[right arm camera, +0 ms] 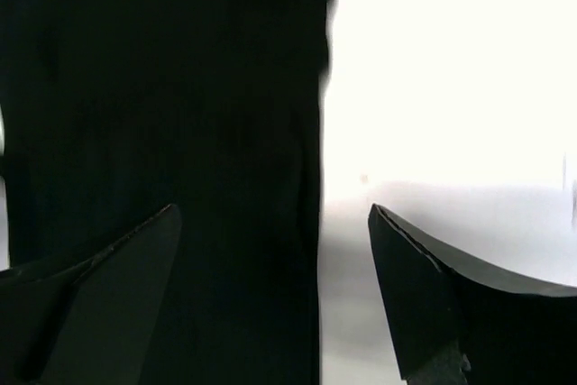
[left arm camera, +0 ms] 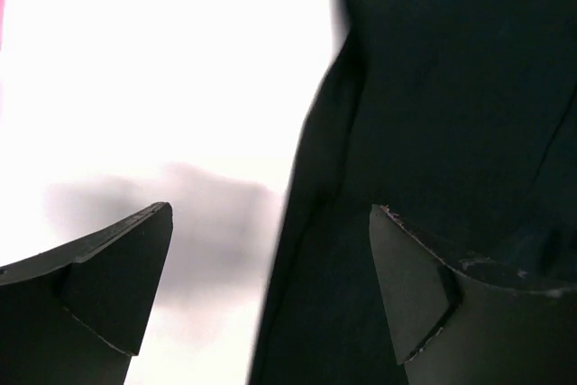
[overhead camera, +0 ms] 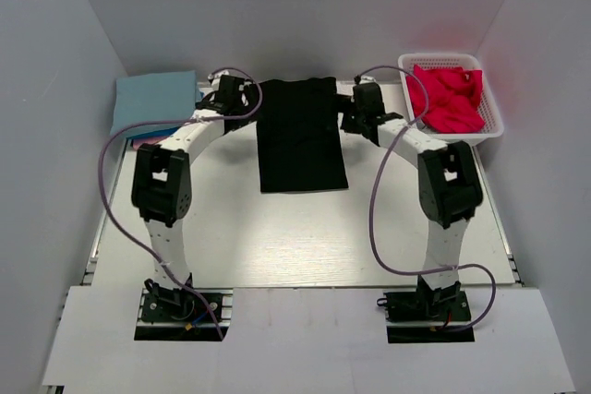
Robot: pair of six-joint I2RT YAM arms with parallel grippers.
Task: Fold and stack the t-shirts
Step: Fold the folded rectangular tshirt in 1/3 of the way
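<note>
Next, my right gripper moves next to the near corner (overhead camera: 346, 187) of the black t-shirt on the side of the basket and closes there.
The large black t-shirt (overhead camera: 300, 134) lies folded into a long strip at the back middle of the table. My left gripper (overhead camera: 247, 99) is open at its far left edge; in the left wrist view the black cloth (left arm camera: 433, 132) lies under the right finger (left arm camera: 424, 295). My right gripper (overhead camera: 352, 110) is open at its far right edge; in the right wrist view the black cloth (right arm camera: 171, 114) fills the left half, its edge between the fingers. A folded light blue t-shirt (overhead camera: 155, 99) lies at the back left on a pink one (overhead camera: 137, 144). Bright red t-shirts (overhead camera: 446, 97) fill the basket.
A white plastic lattice basket (overhead camera: 494, 122) stands at the back right by the right wall. White walls close in the table on the left, back and right. Both arms reach out towards the back with purple cables looping beside them.
</note>
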